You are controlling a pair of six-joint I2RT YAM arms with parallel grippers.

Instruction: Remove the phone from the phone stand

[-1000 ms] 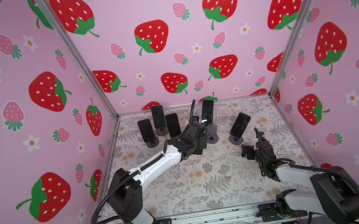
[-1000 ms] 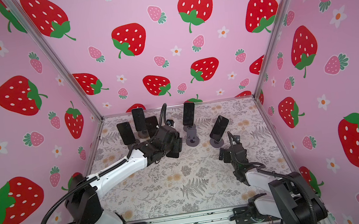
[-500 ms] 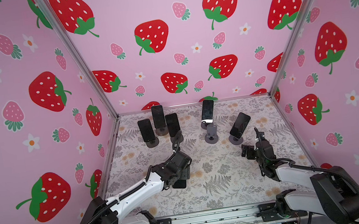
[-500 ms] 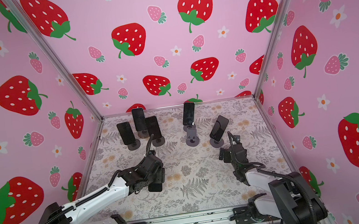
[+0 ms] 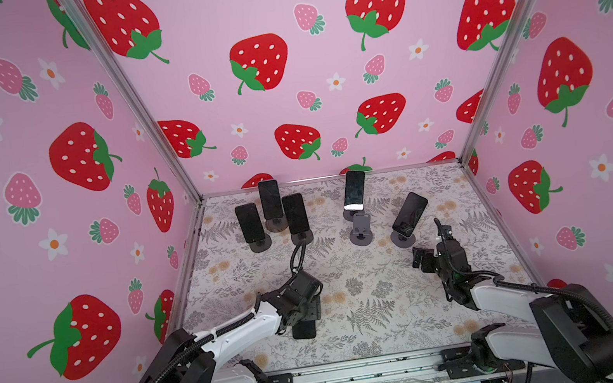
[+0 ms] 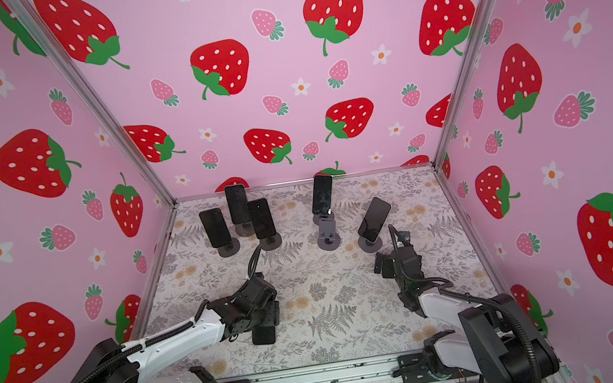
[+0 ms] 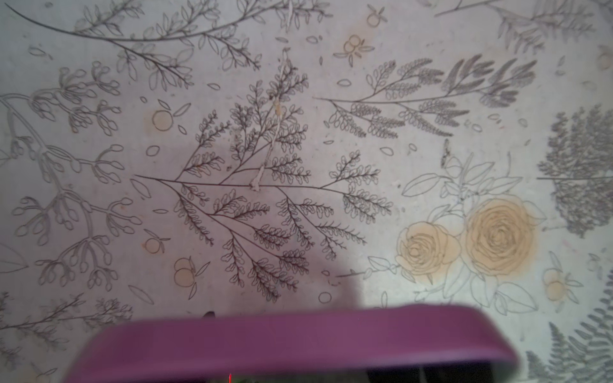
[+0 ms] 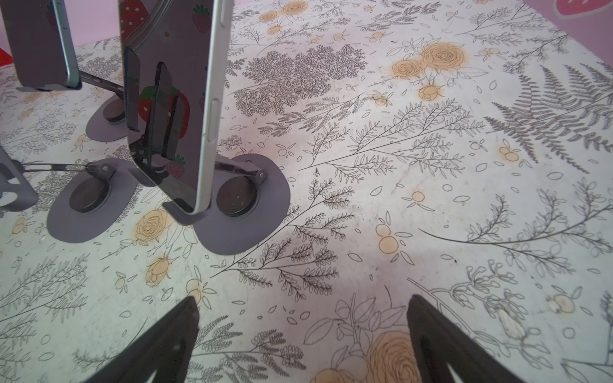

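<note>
The robot's left gripper will release the dark phone on the floral mat (image 5: 310, 306) between the three phones and the metal rail.
My left gripper (image 5: 307, 311) is shut on a dark phone (image 5: 304, 329), held low over the floral mat near the front; both top views show it (image 6: 264, 335). In the left wrist view only the phone's purple edge (image 7: 292, 341) shows, and the fingers are hidden behind it. An empty grey phone stand (image 5: 360, 229) stands mid-table towards the back. My right gripper (image 5: 422, 259) is open and holds nothing. It sits just in front of another phone (image 8: 172, 83) leaning on its stand (image 8: 245, 212). Its fingertips (image 8: 179, 318) hang wide apart above the mat.
Several more phones rest on stands at the back: three at the left (image 5: 271, 205) and one behind the empty stand (image 5: 354, 190). Pink strawberry walls close in three sides. A metal rail (image 5: 363, 372) runs along the front edge.
My left arm has drawn back from the stand at the back towards the front, carrying the phone down close to the mat. The right arm has not moved.
</note>
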